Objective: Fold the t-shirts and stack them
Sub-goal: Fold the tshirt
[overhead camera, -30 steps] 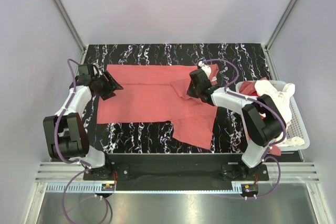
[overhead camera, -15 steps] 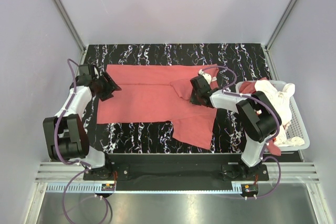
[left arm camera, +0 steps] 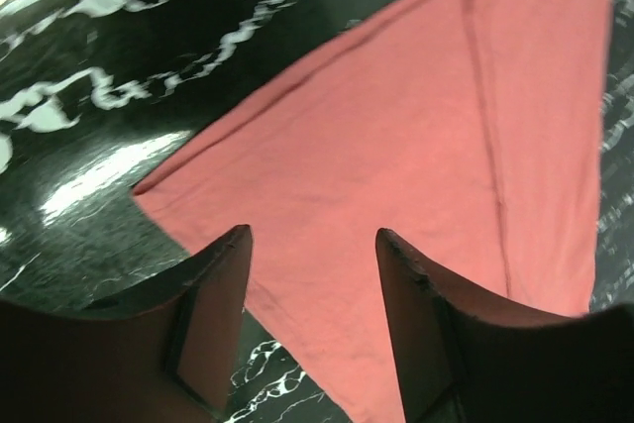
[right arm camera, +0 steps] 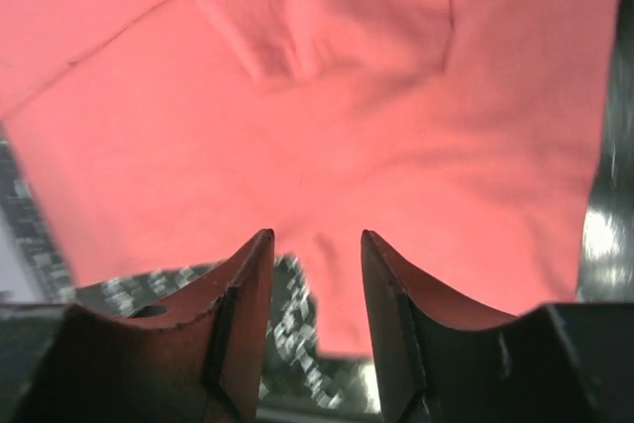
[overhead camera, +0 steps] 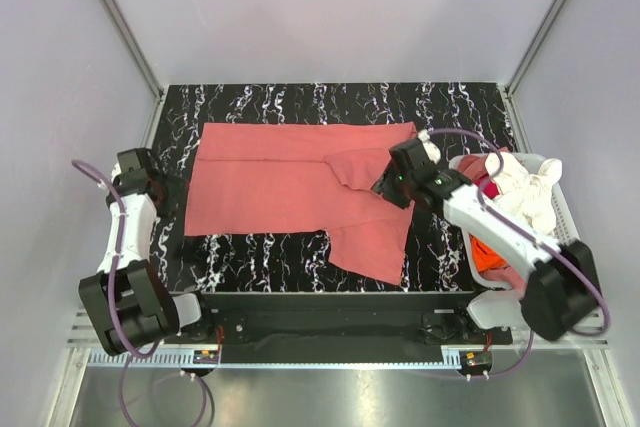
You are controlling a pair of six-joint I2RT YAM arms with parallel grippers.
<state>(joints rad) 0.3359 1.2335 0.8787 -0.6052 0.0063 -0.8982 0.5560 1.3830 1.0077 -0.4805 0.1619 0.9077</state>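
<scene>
The near sleeve's basket-side corner (overhead camera: 400, 281) is at the sleeve opening of the salmon-pink t-shirt. Next, my right gripper closes on it.
A large salmon-pink t-shirt (overhead camera: 290, 182) lies spread on the black marbled table (overhead camera: 300, 97), with one part hanging toward the near edge. My left gripper (overhead camera: 168, 187) is open and empty, just left of the shirt's left edge. In the left wrist view its fingers (left arm camera: 213, 324) hover over the shirt's corner (left arm camera: 416, 146). My right gripper (overhead camera: 388, 190) is open and empty, above the shirt's right part, where a flap is folded over. In the right wrist view the gripper (right arm camera: 317, 245) frames the pink cloth (right arm camera: 347, 96) and its near edge.
A white slatted basket (overhead camera: 570, 237) stands at the table's right edge. It holds a cream shirt (overhead camera: 528, 192), a red one (overhead camera: 478, 167) and an orange one (overhead camera: 490, 252). The right arm's elbow reaches over the basket. Cage posts rise at the back corners.
My left gripper has pulled back to the left, off the shirt's edge. My right gripper has shifted slightly right, and its arm has swung out toward the near right. The shirt's right flap lies as before.
</scene>
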